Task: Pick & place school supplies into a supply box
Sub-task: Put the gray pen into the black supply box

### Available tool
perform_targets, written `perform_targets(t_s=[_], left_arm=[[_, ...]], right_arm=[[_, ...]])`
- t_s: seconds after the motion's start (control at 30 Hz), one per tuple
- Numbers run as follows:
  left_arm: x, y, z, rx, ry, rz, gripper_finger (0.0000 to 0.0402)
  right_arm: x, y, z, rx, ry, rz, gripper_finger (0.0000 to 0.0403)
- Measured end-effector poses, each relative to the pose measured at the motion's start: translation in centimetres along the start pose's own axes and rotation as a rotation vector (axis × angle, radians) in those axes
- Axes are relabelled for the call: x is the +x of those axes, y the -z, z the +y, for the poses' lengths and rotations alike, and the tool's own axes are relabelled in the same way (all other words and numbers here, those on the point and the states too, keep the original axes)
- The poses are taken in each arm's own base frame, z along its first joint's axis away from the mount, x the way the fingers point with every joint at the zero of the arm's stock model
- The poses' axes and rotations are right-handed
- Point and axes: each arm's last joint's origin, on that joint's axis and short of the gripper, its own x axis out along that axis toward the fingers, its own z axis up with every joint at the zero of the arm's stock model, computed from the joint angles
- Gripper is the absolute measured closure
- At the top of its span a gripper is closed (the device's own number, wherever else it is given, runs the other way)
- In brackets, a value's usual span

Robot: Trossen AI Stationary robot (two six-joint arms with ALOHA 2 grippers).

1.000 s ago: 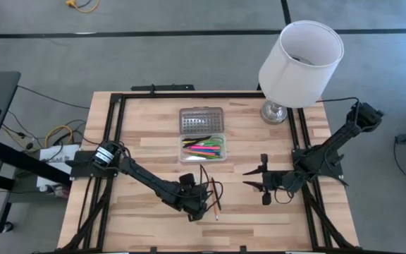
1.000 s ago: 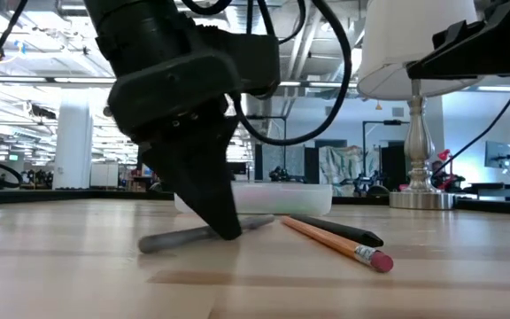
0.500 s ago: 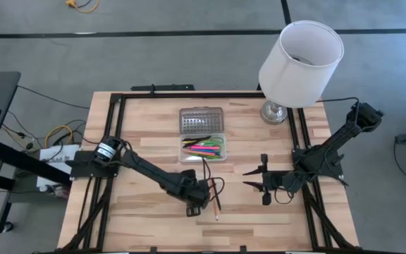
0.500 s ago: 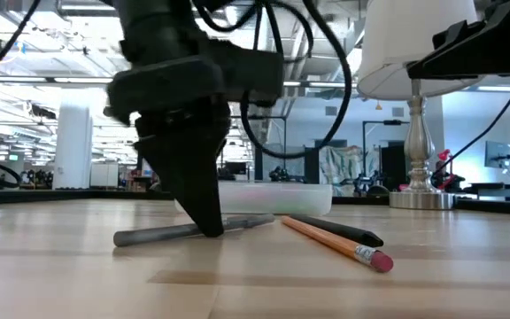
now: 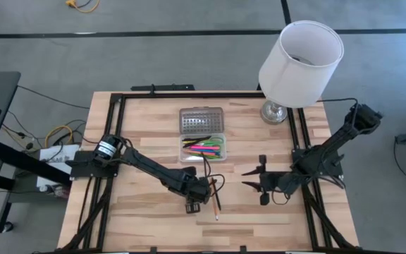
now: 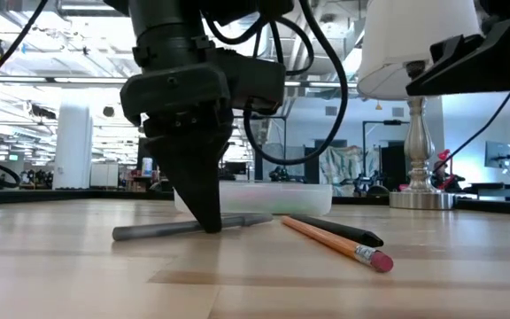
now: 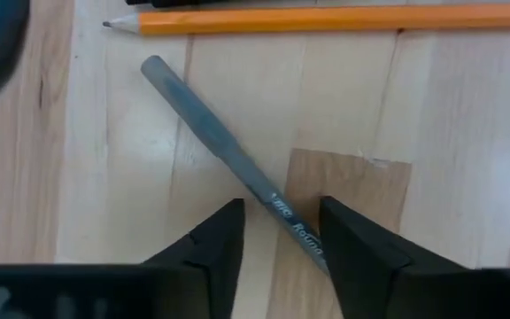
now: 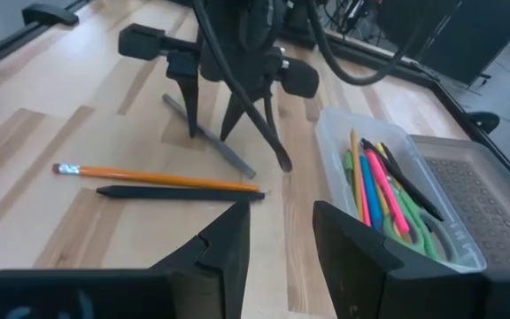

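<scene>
The grey pen lies at a slant across my left gripper's fingers, so I should push it straight gently with the fingers, then open and take the pen's printed middle [image 7: 283,213].
A grey pen [image 7: 228,146] lies flat on the wooden table, near the front middle. My left gripper [image 7: 279,213] points down over it, open, with one finger on each side of the pen's printed middle and a gap at both sides. The low view shows its fingertips [image 6: 211,223] down at the table beside the pen [image 6: 162,232]. An orange pencil [image 8: 158,177] and a black pen [image 8: 175,192] lie side by side just to the right. The supply box [image 5: 203,134] stands open farther back, with coloured pens in its tray. My right gripper [image 5: 258,181] waits open at the right.
A white lamp [image 5: 298,63] stands at the far right corner, its base on the table. The box's ribbed lid [image 8: 476,195] lies folded back behind the tray. Black frame rails run along the table's left and right edges. Bare wood lies left of the grey pen.
My left gripper has moved a little across the table and turned about its own axis, staying low over the grey pen. The grey pen has slid slightly along the table toward the left. The pencil and black pen have stayed put.
</scene>
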Motion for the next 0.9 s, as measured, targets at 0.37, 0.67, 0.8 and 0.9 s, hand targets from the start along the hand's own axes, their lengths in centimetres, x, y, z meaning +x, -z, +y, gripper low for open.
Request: perform_targets(t_s=[0.37,0.67,0.8,0.9], left_arm=[[-0.02,0.23,0.14,0.082,-0.012,0.027,0.0323],[-0.11,0.7,0.45,0.076,-0.069,0.064,0.0344],[-0.12,0.75,0.5,0.092,-0.074,0.07,0.0357],[-0.13,0.83,0.55,0.103,-0.079,0.078,0.0365]], right_arm=[[0.29,0.03,-0.34,0.014,0.017,0.006,0.0282],[0.29,0.03,-0.33,0.014,0.017,0.006,0.0282],[0.29,0.03,-0.33,0.014,0.017,0.006,0.0282],[0.29,0.03,-0.33,0.014,0.017,0.006,0.0282]])
